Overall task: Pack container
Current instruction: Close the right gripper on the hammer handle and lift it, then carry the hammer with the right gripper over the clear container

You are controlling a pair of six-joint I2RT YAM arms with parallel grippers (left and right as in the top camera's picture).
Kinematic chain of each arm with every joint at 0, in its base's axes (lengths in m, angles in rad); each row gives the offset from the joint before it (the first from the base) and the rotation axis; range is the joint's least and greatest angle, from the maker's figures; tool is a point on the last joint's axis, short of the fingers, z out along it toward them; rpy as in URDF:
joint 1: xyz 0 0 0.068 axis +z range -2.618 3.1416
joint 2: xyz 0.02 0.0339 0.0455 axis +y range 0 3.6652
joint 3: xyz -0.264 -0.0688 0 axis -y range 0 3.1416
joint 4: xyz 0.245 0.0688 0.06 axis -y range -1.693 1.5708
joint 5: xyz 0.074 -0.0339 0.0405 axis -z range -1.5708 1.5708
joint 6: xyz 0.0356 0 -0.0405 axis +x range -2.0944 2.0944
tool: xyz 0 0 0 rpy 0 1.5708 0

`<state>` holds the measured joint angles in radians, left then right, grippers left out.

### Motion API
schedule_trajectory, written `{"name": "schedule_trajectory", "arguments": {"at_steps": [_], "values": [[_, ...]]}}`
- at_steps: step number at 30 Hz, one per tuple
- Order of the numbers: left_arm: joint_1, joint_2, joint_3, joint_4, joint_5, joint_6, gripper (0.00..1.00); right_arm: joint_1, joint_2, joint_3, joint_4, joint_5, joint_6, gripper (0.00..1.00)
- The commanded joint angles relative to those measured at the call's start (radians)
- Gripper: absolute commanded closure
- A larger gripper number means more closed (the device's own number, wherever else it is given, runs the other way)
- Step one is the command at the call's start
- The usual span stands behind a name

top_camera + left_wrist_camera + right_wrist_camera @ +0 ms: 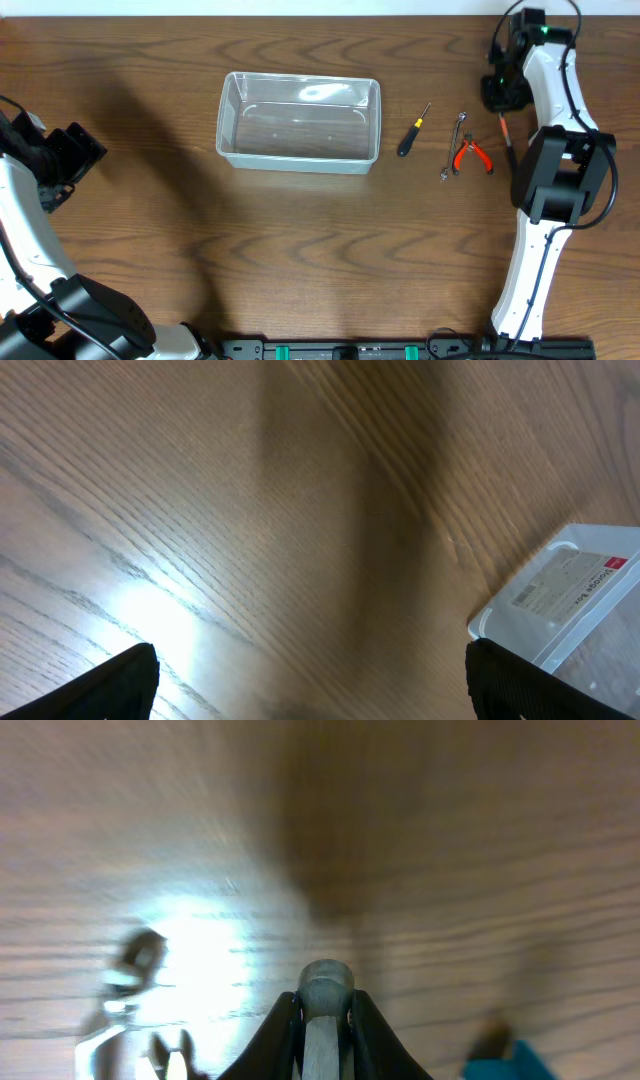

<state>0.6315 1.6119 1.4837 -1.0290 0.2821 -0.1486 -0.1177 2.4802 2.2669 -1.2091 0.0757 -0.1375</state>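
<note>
The dark-handled tool, now held in that gripper, will leave my right gripper on the clear plastic container's bottom, near the end (336,141) facing the screwdriver.
The clear plastic container (300,150) stands on the table left of centre, and its labelled corner shows in the left wrist view (575,585). My left gripper (72,158) is open and empty at the far left; its fingertips (320,680) frame bare wood. My right gripper (503,95) is at the far right, shut on a slim tool (506,138). The tool's round grey end (325,982) sticks out between the fingers (323,1010).
A black-and-yellow screwdriver (413,132), a small wrench (455,145) and red-handled pliers (472,156) lie between the container and the right arm. The wrench (130,970) and pliers (170,1055) show blurred in the right wrist view, with a blue thing (500,1062) at bottom right.
</note>
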Motion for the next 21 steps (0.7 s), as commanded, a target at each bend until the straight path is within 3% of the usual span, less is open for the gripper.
{"name": "schedule_trajectory", "arguments": {"at_steps": [1, 10, 21], "values": [[-0.005, -0.009, 0.011, -0.003, -0.006, 0.018, 0.10, 0.027, -0.020, 0.114, -0.023, -0.002, 0.003, 0.96], [-0.005, -0.009, 0.011, -0.003, -0.006, 0.017, 0.10, 0.117, -0.021, 0.369, -0.118, -0.006, 0.003, 0.95], [-0.005, -0.009, 0.011, -0.003, -0.006, 0.018, 0.09, 0.339, -0.076, 0.592, -0.153, -0.058, 0.002, 0.95]]}}
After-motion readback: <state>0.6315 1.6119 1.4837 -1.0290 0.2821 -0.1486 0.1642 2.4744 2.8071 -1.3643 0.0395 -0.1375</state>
